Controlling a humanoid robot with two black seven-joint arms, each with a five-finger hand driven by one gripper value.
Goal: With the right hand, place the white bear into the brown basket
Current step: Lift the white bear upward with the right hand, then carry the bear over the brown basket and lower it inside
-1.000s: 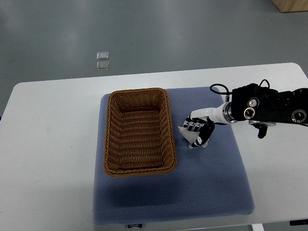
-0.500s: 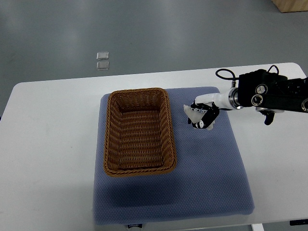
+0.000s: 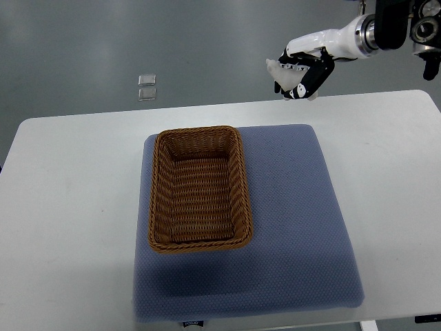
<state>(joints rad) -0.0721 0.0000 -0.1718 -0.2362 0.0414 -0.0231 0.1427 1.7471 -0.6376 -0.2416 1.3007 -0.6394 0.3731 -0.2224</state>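
Observation:
The robot's right gripper should release the white bear in the far half of the brown basket (image 3: 189, 171).
My right hand (image 3: 299, 72) is raised high at the top right of the view, its arm coming in from the right edge. Its fingers are curled around the white bear (image 3: 280, 73), of which only a small white part shows at the hand's left side. The brown wicker basket (image 3: 160, 194) sits empty on the left part of the blue mat (image 3: 296, 227), well below and to the left of the hand. The left arm is not in view.
The blue mat lies on a white table (image 3: 69, 221). Two small clear squares (image 3: 146, 87) lie on the grey floor beyond the table's far edge. A wooden corner (image 3: 416, 7) at the top right is hidden behind my right arm.
My right hand has lifted the white bear off the mat and risen up and away, from beside the basket to high at the top right of the view.

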